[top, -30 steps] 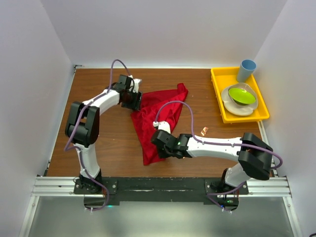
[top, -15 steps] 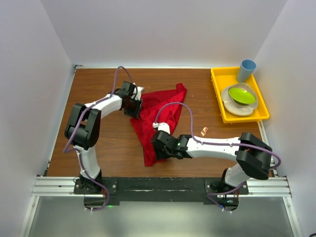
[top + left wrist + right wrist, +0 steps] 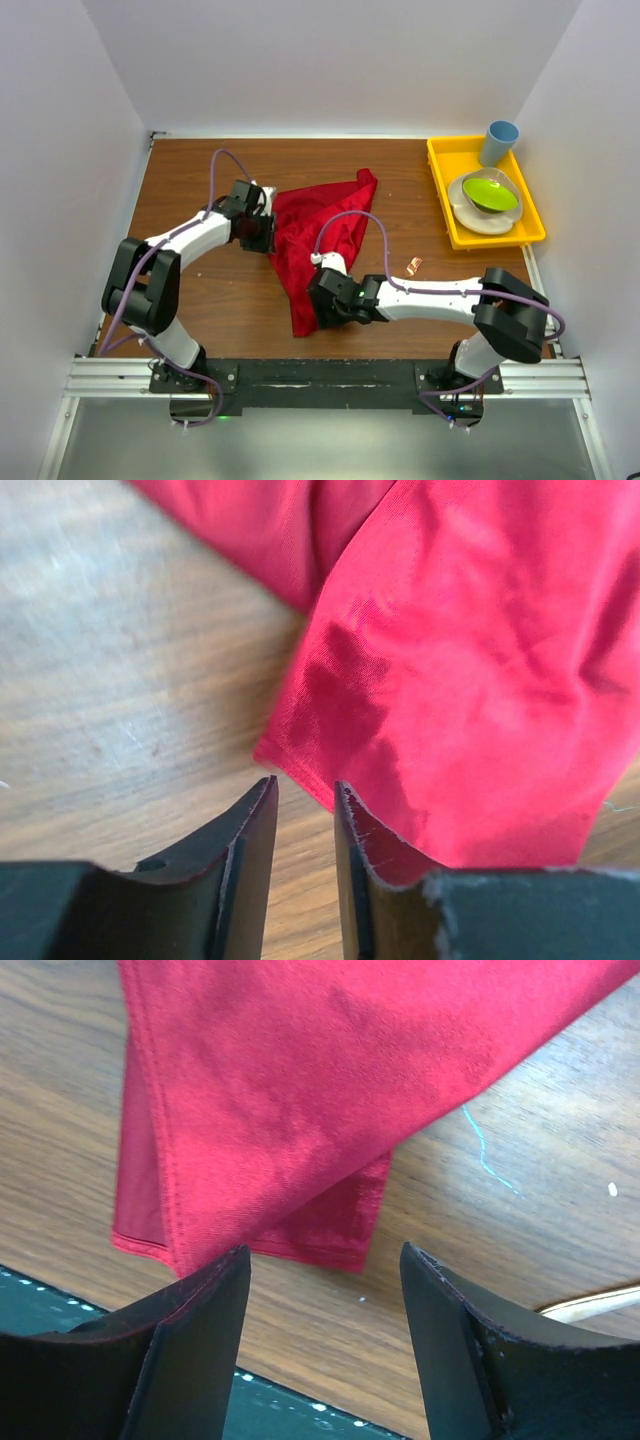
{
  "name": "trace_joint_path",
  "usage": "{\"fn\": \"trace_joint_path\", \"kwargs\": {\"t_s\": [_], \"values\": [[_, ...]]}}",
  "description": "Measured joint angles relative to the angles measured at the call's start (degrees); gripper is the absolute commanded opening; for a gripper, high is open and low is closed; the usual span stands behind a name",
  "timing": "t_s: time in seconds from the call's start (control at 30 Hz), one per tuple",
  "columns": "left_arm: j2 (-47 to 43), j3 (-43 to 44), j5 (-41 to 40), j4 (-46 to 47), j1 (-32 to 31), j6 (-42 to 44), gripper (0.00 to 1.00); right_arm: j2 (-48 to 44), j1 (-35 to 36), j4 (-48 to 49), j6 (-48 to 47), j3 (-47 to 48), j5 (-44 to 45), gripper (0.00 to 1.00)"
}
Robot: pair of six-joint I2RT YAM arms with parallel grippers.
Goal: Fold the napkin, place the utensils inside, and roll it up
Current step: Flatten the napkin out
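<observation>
The napkin's layers lie crooked, its corner just ahead of my left fingers, so next I pinch that corner [image 3: 270, 751] and lift it open.
The red napkin [image 3: 322, 222] lies loosely folded on the wooden table, running from the far right down to a narrow near corner. My left gripper [image 3: 264, 236] sits at its left edge. In the left wrist view its jaws [image 3: 305, 785] stand a narrow gap apart over bare wood, with the napkin's [image 3: 470, 660] corner just ahead and nothing between them. My right gripper [image 3: 318, 308] is partly open over the napkin's near corner [image 3: 300, 1090]; in its wrist view [image 3: 325, 1250] it holds nothing. A small copper utensil [image 3: 412, 265] lies right of the napkin.
A yellow tray [image 3: 437, 182] at the far right holds a blue cup [image 3: 500, 140] and a green bowl [image 3: 490, 192] on a plate. White walls enclose the table. The black rail runs along the near edge [image 3: 300, 1415].
My left gripper has moved nearer along the napkin's left edge, and that side of the cloth lies about where it was, only less hidden by the gripper. The right arm has barely shifted.
</observation>
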Motion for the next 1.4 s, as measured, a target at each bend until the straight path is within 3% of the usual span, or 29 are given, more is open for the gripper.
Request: {"fn": "trace_joint_path", "kwargs": {"t_s": [0.3, 0.53, 0.83, 1.07, 1.23, 1.4], "values": [[2.8, -0.3, -2.1, 1.2, 0.0, 0.4, 0.6, -3.1, 0.0, 0.5, 0.0, -3.0, -0.1, 0.63], [7.6, 7.3, -6.1, 0.0, 0.0, 3.1, 0.6, -3.1, -0.2, 1.7, 0.1, -3.0, -0.3, 0.6], [13.2, 9.9, -6.3, 0.1, -0.1, 5.9, 0.44, -1.1, -0.2, 1.4, 0.1, -2.8, -0.3, 0.55], [12.5, 8.5, -6.5, 1.3, -0.1, 6.0, 0.0, -1.1, -0.4, 1.3, 0.4, -2.8, 0.0, 0.53], [10.8, 7.2, -6.9, -0.5, -0.5, 4.1, 0.0, -1.1, -0.4, 0.8, 1.6, -2.7, 1.1, 0.58], [2.6, 3.4, -7.1, -4.1, -0.7, 0.2, 0.0, 1.2, -0.1, 0.7, 2.2, -0.9, 1.4, 0.56]]}}
